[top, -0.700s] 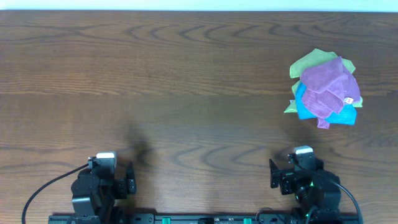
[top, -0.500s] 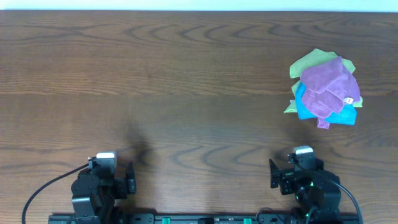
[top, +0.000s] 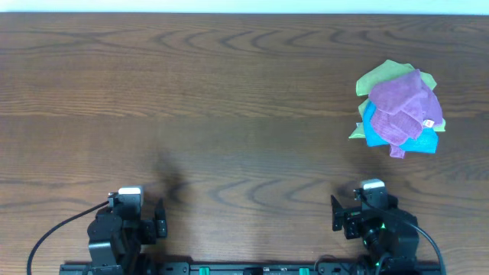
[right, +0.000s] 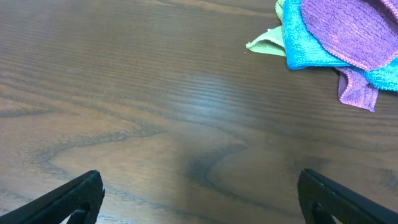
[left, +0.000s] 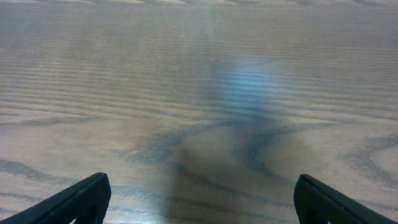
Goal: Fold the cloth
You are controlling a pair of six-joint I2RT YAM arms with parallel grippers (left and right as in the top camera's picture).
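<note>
My right gripper is going to close on the crumpled middle of the lilac cloth (top: pixel 412 105), which is on top of the blue and yellow-green cloths.
The lilac cloth (top: pixel 403 109) lies crumpled on top of a pile at the far right of the table, its small white tag at its right edge. It also shows at the top right of the right wrist view (right: pixel 348 31). My right gripper (right: pixel 199 199) is open and empty at the front edge, well short of the pile. My left gripper (left: pixel 199 202) is open and empty at the front left over bare wood. Both arms, the left (top: pixel 122 221) and the right (top: pixel 374 218), rest at the near edge in the overhead view.
Under the lilac cloth lie a bright blue cloth (top: pixel 416 140) and a yellow-green cloth (top: pixel 380 76); both show in the right wrist view, blue (right: pixel 298 43) and green (right: pixel 264 45). The brown wooden table (top: pixel 229 99) spans the view.
</note>
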